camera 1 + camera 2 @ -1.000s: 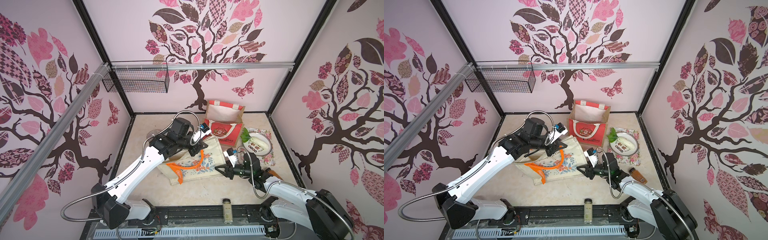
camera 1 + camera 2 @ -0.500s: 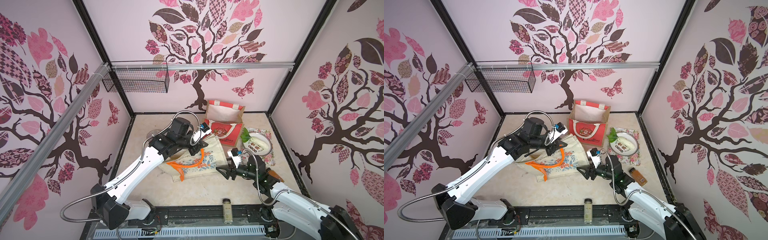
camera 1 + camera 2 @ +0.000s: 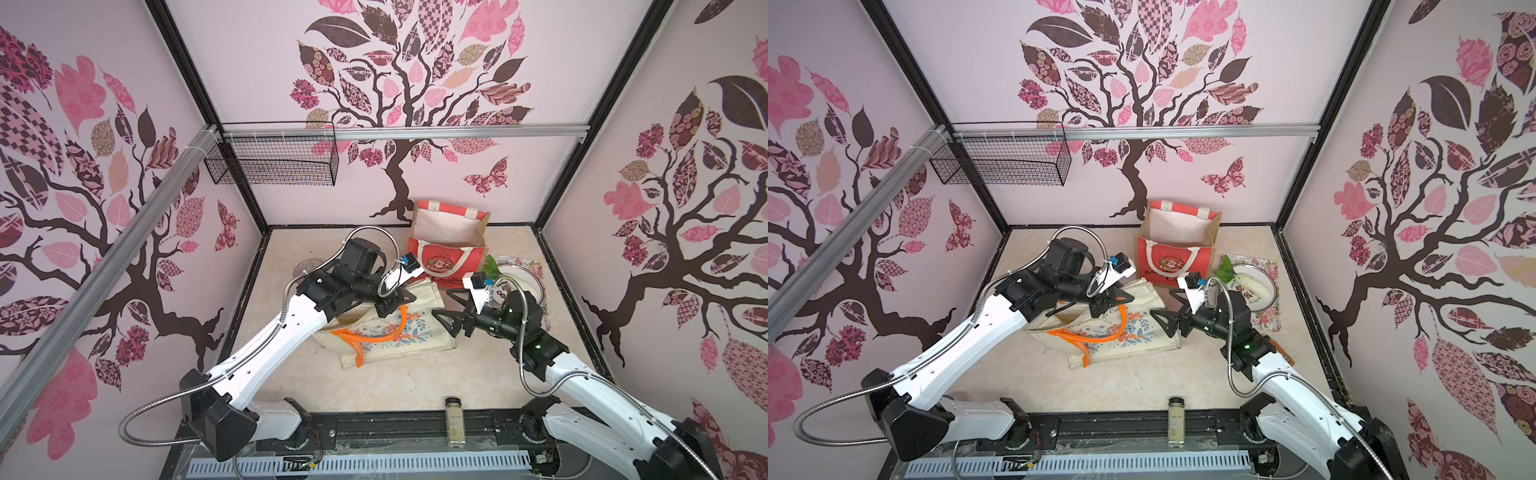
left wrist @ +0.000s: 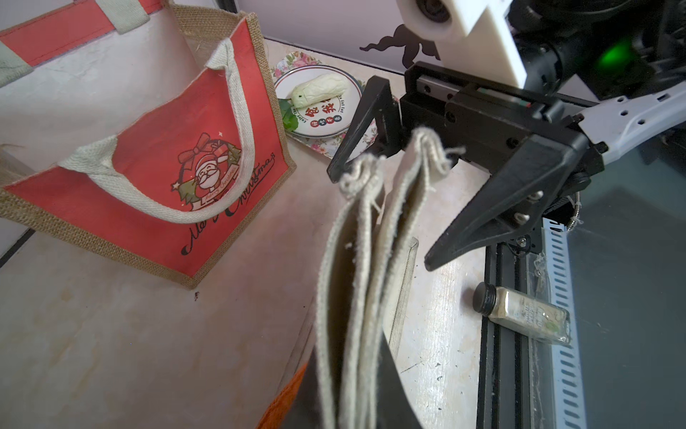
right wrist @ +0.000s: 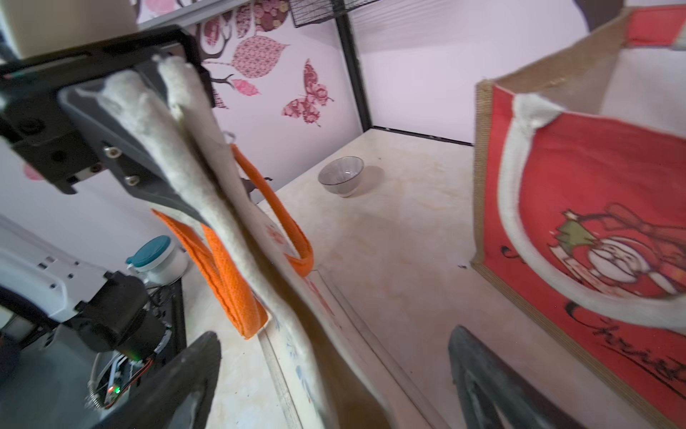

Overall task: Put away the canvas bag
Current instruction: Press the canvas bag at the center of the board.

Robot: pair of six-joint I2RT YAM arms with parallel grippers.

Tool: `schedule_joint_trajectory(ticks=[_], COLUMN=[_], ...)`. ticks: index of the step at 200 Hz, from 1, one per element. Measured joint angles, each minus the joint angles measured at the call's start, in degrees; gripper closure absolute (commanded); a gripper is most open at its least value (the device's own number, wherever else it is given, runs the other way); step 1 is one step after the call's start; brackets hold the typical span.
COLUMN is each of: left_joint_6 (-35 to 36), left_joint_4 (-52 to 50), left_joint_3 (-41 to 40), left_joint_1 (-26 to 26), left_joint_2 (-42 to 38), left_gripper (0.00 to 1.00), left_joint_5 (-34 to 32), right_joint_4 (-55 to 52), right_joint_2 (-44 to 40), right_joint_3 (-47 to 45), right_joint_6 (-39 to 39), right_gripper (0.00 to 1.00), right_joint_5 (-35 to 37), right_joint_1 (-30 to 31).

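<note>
The canvas bag sags from my left gripper, near corner loose; my right gripper will pinch that corner (image 3: 453, 344) lower down to flatten it.
The cream canvas bag (image 3: 399, 338) (image 3: 1133, 334), with a floral print and orange handles (image 5: 222, 275), lies partly lifted in the middle of the floor. My left gripper (image 3: 395, 303) (image 3: 1113, 301) is shut on its folded upper edge (image 4: 356, 278), and the stacked layers stand up out of the jaws. My right gripper (image 3: 446, 311) (image 3: 1168, 311) is open at the bag's right end. In the right wrist view the cloth (image 5: 222, 208) runs between its spread fingers (image 5: 178, 382) without being pinched.
A red Christmas jute bag (image 3: 446, 249) (image 4: 156, 159) stands open at the back. Right of it sits a plate (image 3: 534, 286) with a vegetable on a floral mat. A spice jar (image 3: 455, 419) lies at the front edge, a glass bowl (image 5: 341, 178) back left. A wire basket (image 3: 274, 160) hangs on the wall.
My right gripper, shut at the bag's right end a second ago, has opened wide and let go. The left gripper keeps its hold and has barely moved.
</note>
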Motion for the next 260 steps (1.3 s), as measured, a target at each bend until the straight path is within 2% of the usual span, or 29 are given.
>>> schedule_joint_trajectory(ticks=[24,55,70,80,84,88,91,98,109,115,119,128,132,150,185,204,221,227,230,233,237,248,260], left_joint_6=[0.2,0.1,0.1,-0.1,-0.1,-0.2,-0.3,-0.3,-0.3,-0.3,-0.4,-0.5,-0.5,-0.9,-1.7,-1.9,-2.7,-3.0,-3.1,-3.2,-3.3,-3.6,-3.8], left_joint_4=[-0.2,-0.1,0.3,0.7,0.8,1.1,1.3,1.5,1.7,2.0,2.2,2.6,2.7,3.4,4.0,4.2,5.0,5.1,5.1,5.2,5.2,5.5,5.7], left_joint_3=[-0.5,-0.5,-0.7,-1.0,-1.1,-1.3,-1.4,-1.6,-2.0,-2.2,-2.5,-2.8,-2.9,-3.1,-3.1,-3.4,-3.7,-3.8,-3.8,-3.8,-3.8,-3.8,-3.9], left_joint_1=[0.2,0.3,0.3,0.3,0.3,0.3,0.3,0.3,0.3,0.3,0.3,0.4,0.5,0.5,0.5,0.5,0.5,0.5,0.5,0.5,0.5,0.5,0.5], left_joint_2=[-0.8,-0.8,-1.1,-1.4,-1.5,-1.6,-1.8,-2.0,-2.1,-2.2,-2.3,-2.4,-2.4,-2.7,-3.4,-3.5,-3.5,-3.5,-3.5,-3.5,-3.5,-3.5,-3.5], left_gripper=[1.00,1.00,1.00,1.00,1.00,1.00,1.00,1.00,1.00,1.00,1.00,1.00,1.00,1.00,1.00,1.00,1.00,1.00,1.00,1.00,1.00,1.00,1.00], left_joint_5=[1.5,2.6,2.4,2.4,2.4,2.4,2.4,2.5,2.7,2.8,2.8,2.9,2.8,2.7,1.7,0.9,-0.3,-0.8,-1.1,-1.3,-1.6,-2.4,-3.0], right_joint_4=[4.2,8.2,10.3,10.9,11.3,11.7,11.9,12.6,13.9,14.2,14.6,15.2,15.4,15.3,15.9,15.7,15.3,15.5,15.5,15.6,15.8,16.3,16.8], right_joint_2=[6.2,9.2,9.2,9.2,9.2,9.2,9.2,9.3,9.4,9.4,9.4,9.4,9.4,9.4,10.9,11.8,12.3,12.5,12.6,12.7,12.9,13.2,13.2], right_joint_3=[0.5,-0.5,-2.1,-3.1,-3.7,-4.1,-4.5,-5.4,-6.4,-6.8,-7.0,-7.5,-7.7,-8.5,-9.3,-9.5,-9.4,-9.4,-9.4,-9.4,-9.5,-9.5,-9.5], right_joint_6=[0.0,-0.2,-0.5,-1.2,-0.8,-1.4,-1.1,-1.2,-1.1,-0.7,-0.5,-0.2,-0.4,-0.5,0.0,1.2,2.4,2.7,2.9,3.0,3.3,3.9,4.5], right_gripper=[0.16,0.21,0.30,0.50,0.61,0.80,0.88,0.97,0.95,0.89,0.79,0.46,0.38,0.29,0.31,0.40,0.41,0.51,0.66,0.77,0.86,0.88,0.85], right_joint_5=[-5.6,-7.1,-7.1,-7.0,-7.0,-7.0,-7.0,-6.9,-6.8,-6.8,-6.8,-6.5,-6.4,-5.6,-5.1,-3.0,-0.6,-0.5,-0.5,-0.5,-0.6,-0.9,-1.0], right_joint_1=[0.0,0.0,0.0,0.0,0.0,0.0,0.0,0.0,0.1,0.3,0.3,0.3,0.4,0.3,0.2,0.2,0.2,0.3,0.3,0.3,0.3,0.5,0.9])
